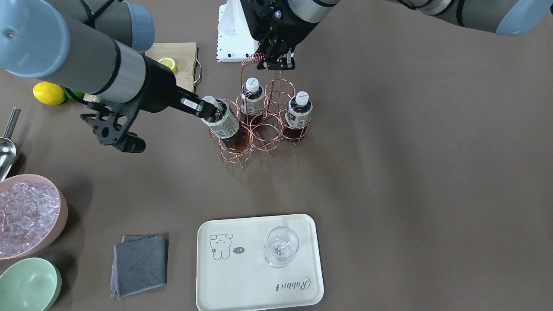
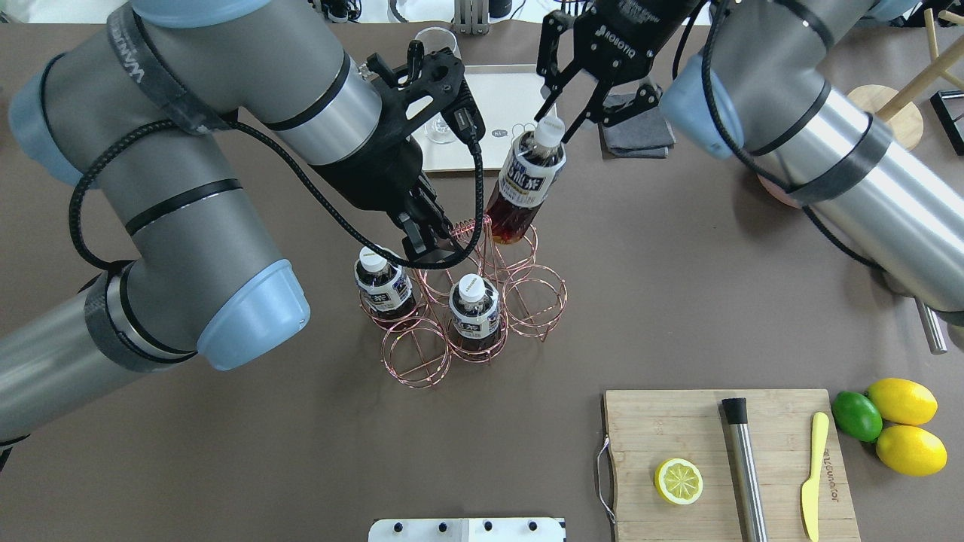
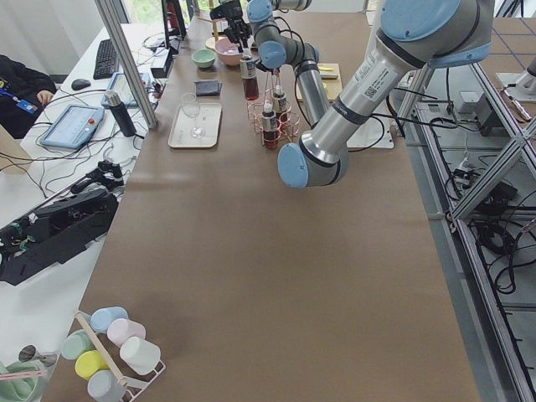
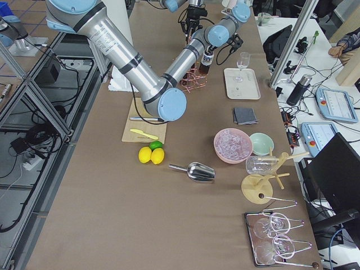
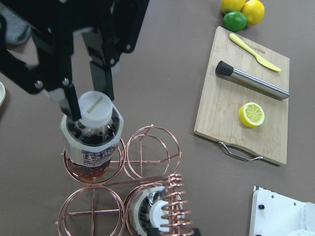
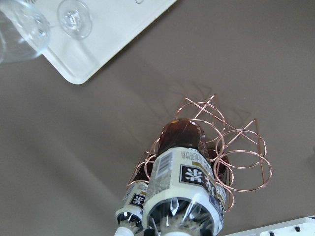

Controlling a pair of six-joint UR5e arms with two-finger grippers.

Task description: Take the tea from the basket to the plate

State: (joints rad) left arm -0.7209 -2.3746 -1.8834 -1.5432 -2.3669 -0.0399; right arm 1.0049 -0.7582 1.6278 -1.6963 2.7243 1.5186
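Note:
I need to use my right gripper to set the tea bottle down on the bunny drawing of the cream plate [image 1: 223, 252].
My right gripper [image 2: 552, 120] is shut on the white cap of a tea bottle [image 2: 523, 188], which tilts with its base still at a far ring of the copper basket [image 1: 235, 157]. The same tea bottle [image 1: 227, 125] leans left in the front view. My left gripper [image 2: 433, 237] is shut on the basket's twisted handle [image 5: 172, 206]. Two more tea bottles [image 2: 384, 286] [image 2: 474, 309] stand upright in other cells. The cream plate [image 1: 242, 276] lies apart near the far edge, bearing a stemmed glass [image 1: 281, 246].
A cutting board [image 2: 776, 489] holds a lemon half [image 2: 678, 481], a steel muddler and a yellow knife; lemons and a lime [image 2: 856, 415] lie beside it. A grey cloth [image 1: 140, 263], pink ice bowl [image 1: 26, 216], green bowl [image 1: 28, 285] and scoop [image 1: 6, 151] sit near the plate.

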